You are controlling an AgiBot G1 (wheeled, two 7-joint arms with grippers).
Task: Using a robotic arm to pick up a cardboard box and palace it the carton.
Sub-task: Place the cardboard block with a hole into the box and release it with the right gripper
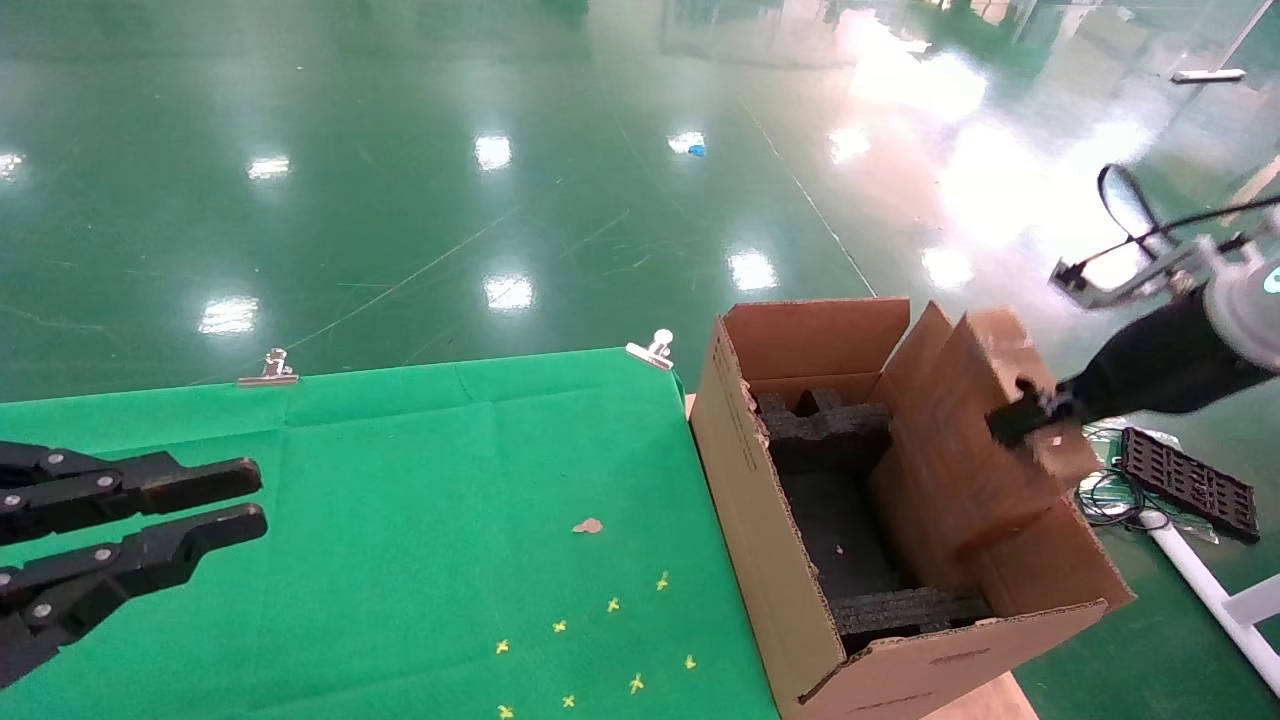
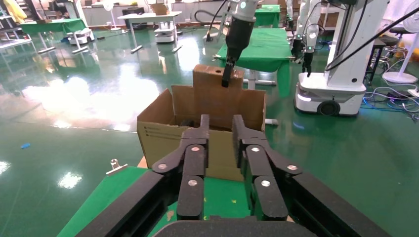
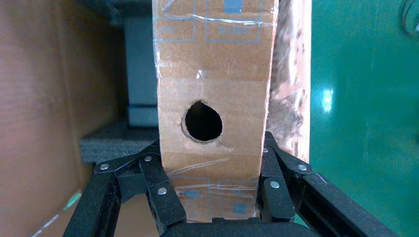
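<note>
I should release the cardboard box, its lower end now inside the carton, with my right gripper between the black foam blocks, against the carton's side (image 1: 899, 520) opposite the table.
My right gripper (image 1: 1020, 415), on the white-tubed arm, is shut on the slim brown cardboard box (image 1: 960, 440). It holds the box upright and a little tilted, with its lower end inside the carton (image 1: 760, 520) near the right wall. In the right wrist view the fingers (image 3: 269, 190) clamp both sides of the box's narrow face (image 3: 212, 74), below its round hole. Black foam blocks (image 1: 825, 435) line the carton. The left wrist view shows the box (image 2: 210, 94) standing above the carton (image 2: 158, 131). My left gripper (image 1: 255, 497) is nearly shut and empty over the green table, far left.
The green cloth table (image 1: 450, 480) carries yellow marks, a brown scrap (image 1: 587, 525) and metal clips at its far edge. The carton's flaps stand open. Cables and a black grid tray (image 1: 1190, 480) lie on the floor to the right. Other robots (image 2: 336, 74) stand beyond.
</note>
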